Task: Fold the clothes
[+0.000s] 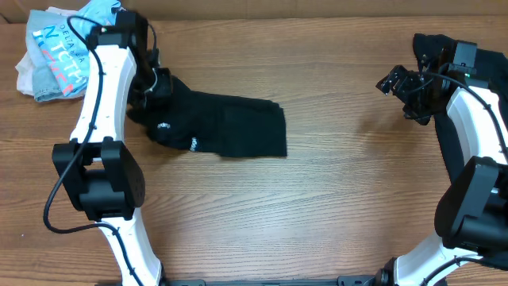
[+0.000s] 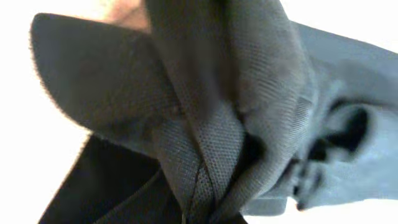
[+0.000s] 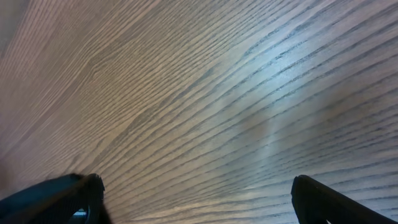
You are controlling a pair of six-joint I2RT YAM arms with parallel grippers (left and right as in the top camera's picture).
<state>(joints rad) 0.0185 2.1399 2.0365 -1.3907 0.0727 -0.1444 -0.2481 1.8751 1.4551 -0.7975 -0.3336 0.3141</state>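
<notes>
My left gripper will release the bunch of fabric that I have onto the black garment's flat far end (image 1: 268, 113), close to the back corner of the garment.
A black garment (image 1: 226, 127) lies partly folded on the wooden table, left of centre. My left gripper (image 1: 155, 86) is at its upper left end and is shut on a bunch of its fabric. The left wrist view is filled with that dark cloth (image 2: 217, 124), pinched and gathered at the bottom edge. My right gripper (image 1: 394, 82) hangs open and empty above bare wood at the far right; in the right wrist view its fingers (image 3: 199, 199) are spread wide over the table.
A heap of light blue and white clothes (image 1: 57, 48) with printed lettering lies at the back left corner. The wooden table (image 1: 333, 199) extends between the two arms.
</notes>
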